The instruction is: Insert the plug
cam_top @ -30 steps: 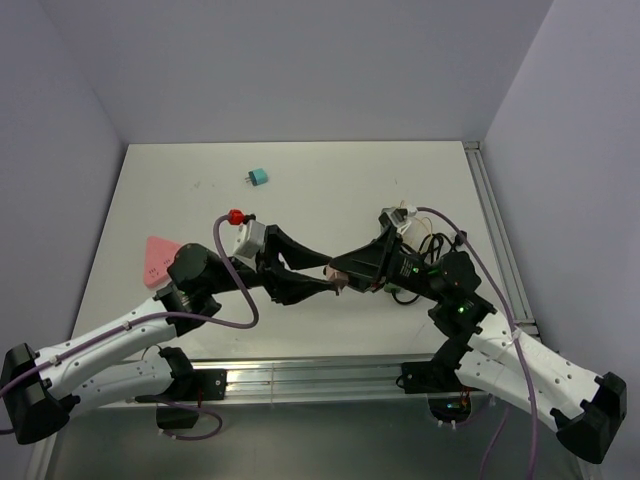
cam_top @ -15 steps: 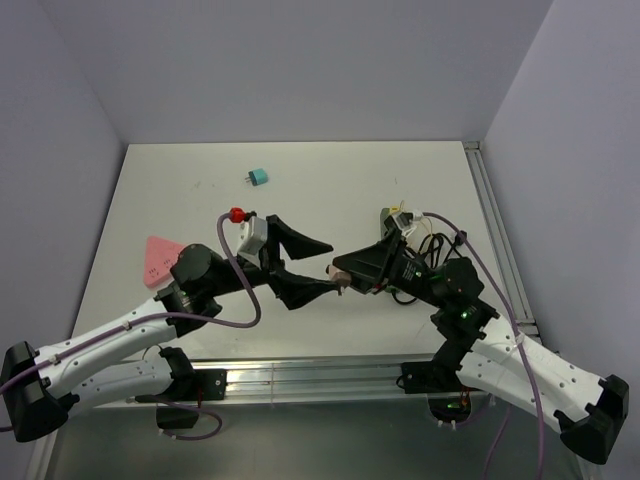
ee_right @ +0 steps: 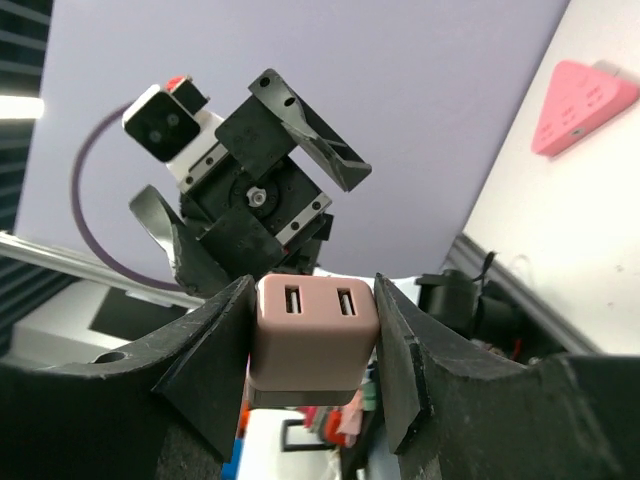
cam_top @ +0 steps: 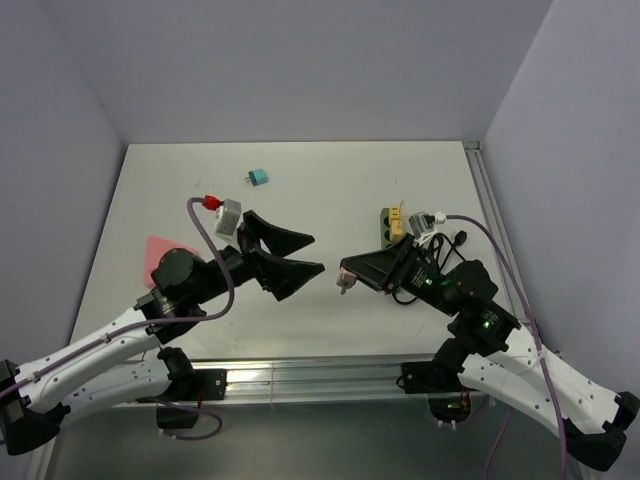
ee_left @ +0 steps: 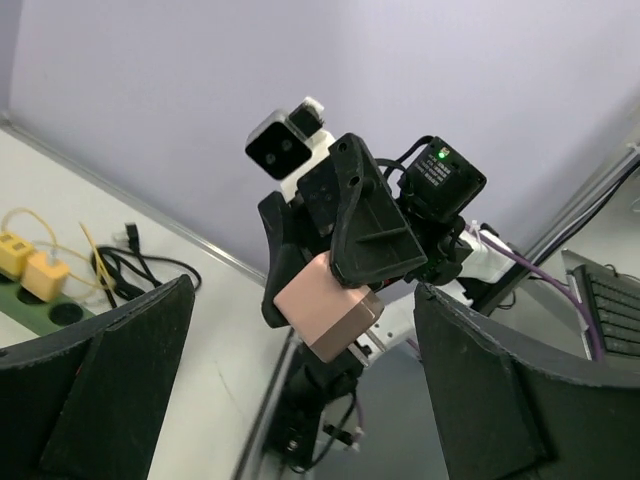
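Note:
The plug's pins point across my right gripper's fingers, so my left gripper should take the plug (ee_right: 318, 300) next, and then my right gripper should grip it again with the pins pointing away from it.
The plug (cam_top: 345, 283) is a small pink cube charger with two slots on one face (ee_right: 312, 340). My right gripper (cam_top: 347, 275) is shut on it, one finger pressed against each side (ee_right: 313, 290), and holds it in the air above the near middle of the table. My left gripper (cam_top: 315, 252) stands open a short way to the left of the plug and touches nothing. In the left wrist view the plug (ee_left: 325, 315) hangs between the wide-apart left fingers (ee_left: 120, 370), well beyond them. A green power strip (cam_top: 387, 226) lies at the right.
A teal plug (cam_top: 259, 177) lies at the far middle of the table. A pink triangular socket block (cam_top: 158, 256) lies at the left (ee_right: 585, 105). Yellow plugs and black cables (ee_left: 130, 265) crowd the power strip (ee_left: 30, 305). A metal rail runs along the table's right edge (cam_top: 495, 235).
My left gripper has opened, let go of the plug and drawn back to the left. The right gripper keeps the plug and has pulled slightly to the right.

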{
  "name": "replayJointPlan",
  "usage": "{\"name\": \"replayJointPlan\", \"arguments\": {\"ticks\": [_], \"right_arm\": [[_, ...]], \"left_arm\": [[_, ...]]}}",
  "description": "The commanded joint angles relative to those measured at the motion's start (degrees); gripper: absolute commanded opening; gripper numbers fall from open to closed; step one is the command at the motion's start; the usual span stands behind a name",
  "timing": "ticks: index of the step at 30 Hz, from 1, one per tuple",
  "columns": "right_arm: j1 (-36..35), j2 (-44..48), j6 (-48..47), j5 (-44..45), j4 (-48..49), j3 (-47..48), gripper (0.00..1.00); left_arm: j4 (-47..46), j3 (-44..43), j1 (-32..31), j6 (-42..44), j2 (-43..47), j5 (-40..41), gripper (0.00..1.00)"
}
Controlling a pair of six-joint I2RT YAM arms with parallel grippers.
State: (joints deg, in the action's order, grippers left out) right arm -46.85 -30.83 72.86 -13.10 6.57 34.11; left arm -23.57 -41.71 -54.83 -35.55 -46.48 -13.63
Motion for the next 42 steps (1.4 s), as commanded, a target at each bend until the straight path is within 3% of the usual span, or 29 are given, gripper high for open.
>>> {"name": "replayJointPlan", "arguments": {"ticks": [1,12,27,31,42], "right_arm": [[-1.0,0.9,-4.7,2.9,0.9,1.6,0.0],[-3.8,0.3,-7.1,8.7,1.3,0.8,0.0],[-7.1,0.3,-13.4,15.9,2.1,0.6,0.0],[-8.3,0.5,-16.6,18.5,2.3,0.4,0.0],[-9.1,-1.4,-17.1,19.3,4.9,-0.8,0.0]], "left_arm": [[2.0,-2.5,0.1,-7.0,-3.3,-2.5,0.95],[-5.4,-0.3,-0.6,-14.9,-9.6,-8.0,0.93],[-3.0,-1.9,-3.1,-16.3,-11.1,-6.8,0.89],[-1.4,-2.4,-3.3,-17.6,-11.4,-6.8,0.82],[-6.2,-1.9,-3.3,-21.0,-12.5,-8.9,0.77]]}}
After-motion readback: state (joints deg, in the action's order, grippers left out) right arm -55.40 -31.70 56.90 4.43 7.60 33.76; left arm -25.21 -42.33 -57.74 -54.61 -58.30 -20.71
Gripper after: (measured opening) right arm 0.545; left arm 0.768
